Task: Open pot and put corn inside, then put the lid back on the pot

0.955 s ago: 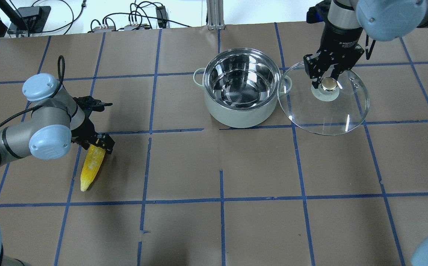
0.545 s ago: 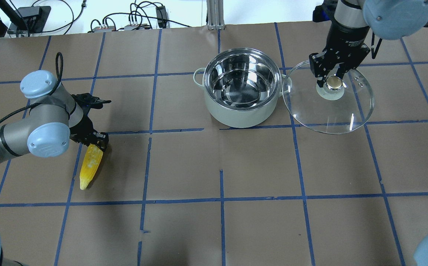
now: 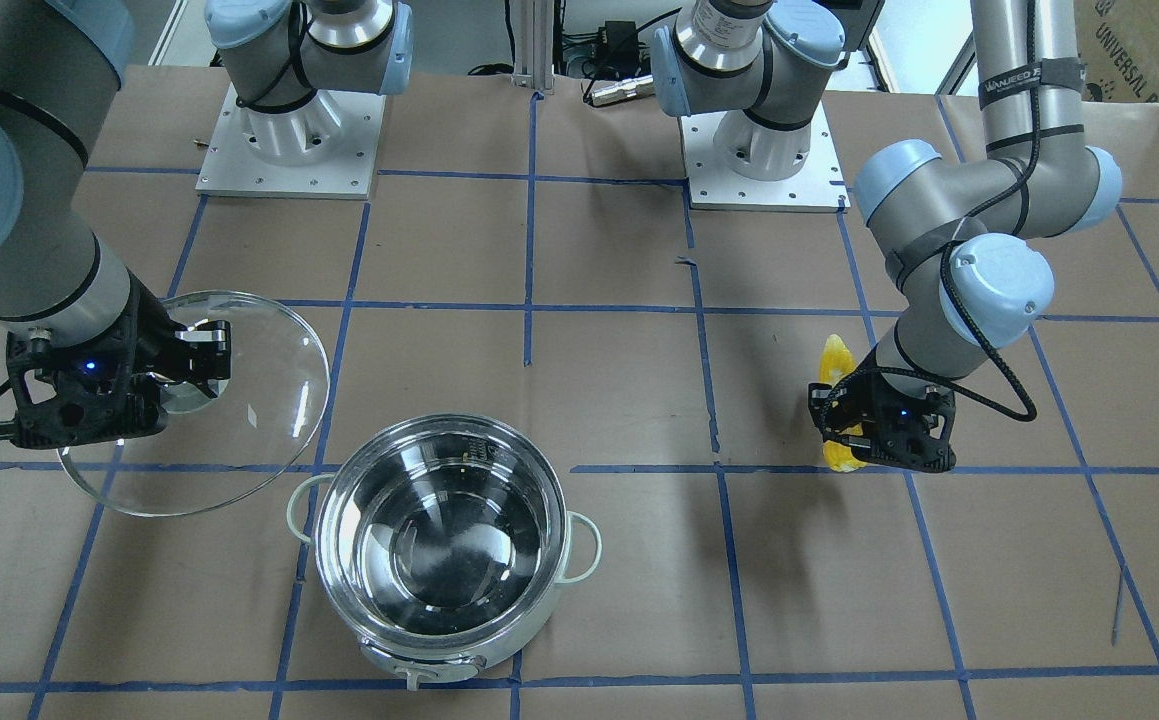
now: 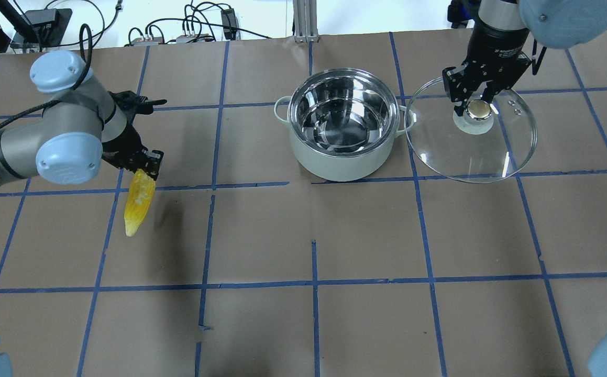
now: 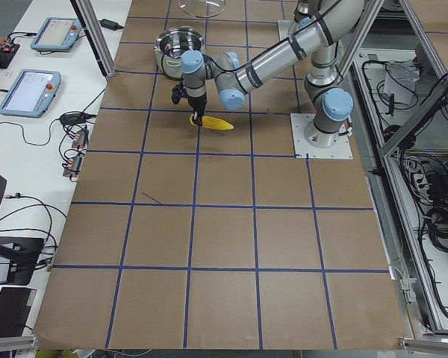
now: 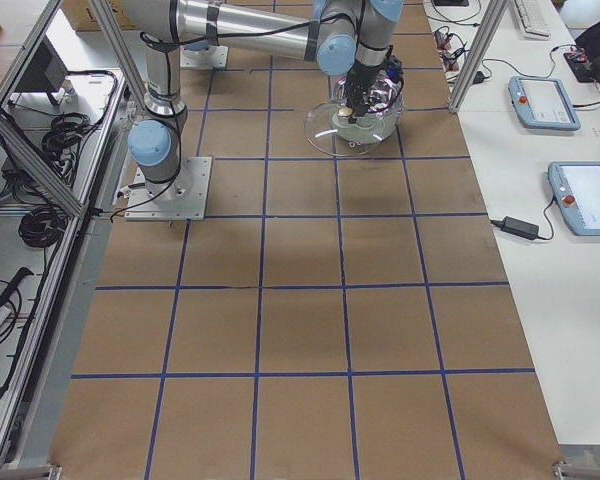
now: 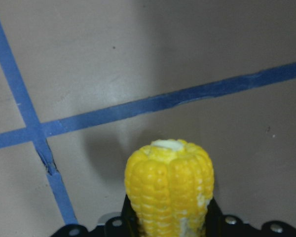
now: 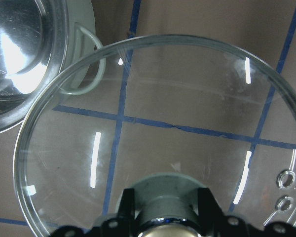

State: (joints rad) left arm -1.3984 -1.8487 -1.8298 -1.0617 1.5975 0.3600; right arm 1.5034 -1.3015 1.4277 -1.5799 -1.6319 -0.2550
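I will release the yellow corn from my left gripper over the shiny bottom of the open steel pot (image 3: 445, 577). The corn is now held above the table.
The open steel pot (image 4: 342, 166) stands at the table's far middle, with nothing in it. My left gripper (image 4: 145, 166) is shut on the thick end of the yellow corn (image 4: 139, 204) and holds it above the table, left of the pot, its tip pointing toward the robot. In the left wrist view the corn (image 7: 170, 182) sticks out between the jaws. My right gripper (image 4: 478, 109) is shut on the knob of the glass lid (image 4: 471, 154) and holds it just right of the pot. In the front view the lid (image 3: 249, 420) is tilted.
The table is brown paper with blue tape lines (image 4: 313, 283). Cables and boxes (image 4: 188, 31) lie beyond the far edge. The arm bases (image 3: 289, 130) stand at the robot's side.
My left gripper has lifted the corn off the table and carried it toward the far side. My right gripper has moved the lid a little further right, away from the pot.
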